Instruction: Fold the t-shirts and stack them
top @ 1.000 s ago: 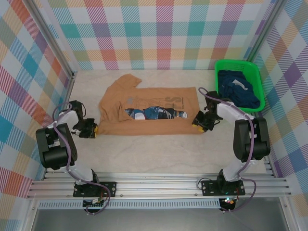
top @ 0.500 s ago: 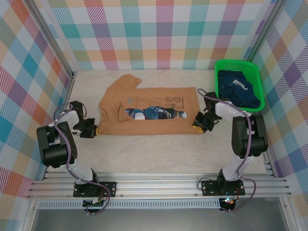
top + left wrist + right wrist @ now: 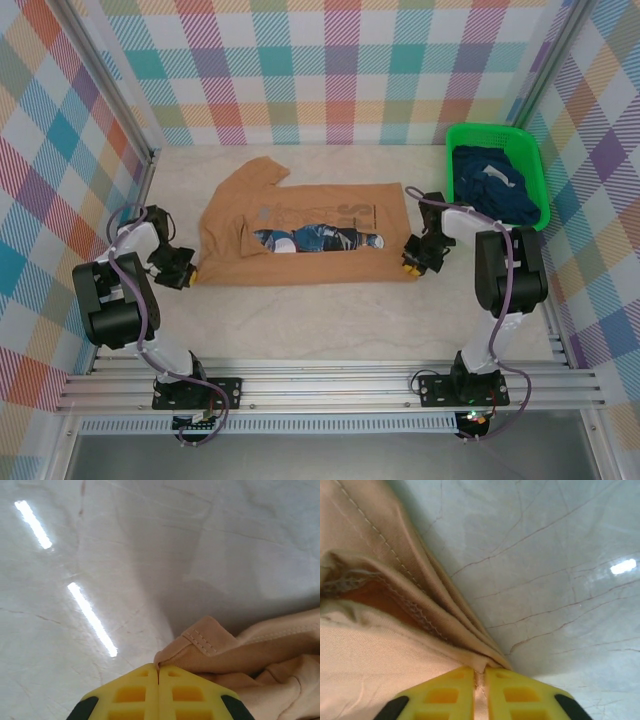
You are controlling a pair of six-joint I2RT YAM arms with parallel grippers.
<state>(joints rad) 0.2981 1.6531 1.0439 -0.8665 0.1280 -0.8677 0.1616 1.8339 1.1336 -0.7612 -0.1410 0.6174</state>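
Observation:
My left gripper's shut fingers catch only the edge of the t-shirt's near corner, so I should open and take the corner's cloth (image 3: 182, 654) deeper into the fingers.
A tan-orange t-shirt (image 3: 300, 240) with a blue-and-white print lies spread across the middle of the table, one sleeve pointing to the far left. My left gripper (image 3: 192, 273) is shut on the shirt's near left corner (image 3: 200, 645); the yellow fingers (image 3: 130, 695) meet with cloth pinched between them. My right gripper (image 3: 408, 266) is shut on the near right corner, a fold of hemmed tan cloth (image 3: 410, 605) clamped between its yellow fingers (image 3: 520, 695). Dark navy t-shirts (image 3: 495, 185) lie bunched in the green basket.
The bright green mesh basket (image 3: 497, 133) stands at the far right against the plaid wall. Plaid walls close in the table on three sides. Bare pale marble-look tabletop (image 3: 320, 325) runs between the shirt and the arm bases.
Both grippers have closed on the shirt's near corners. The shirt has shifted slightly left and toward me, and its near edge is pulled straighter.

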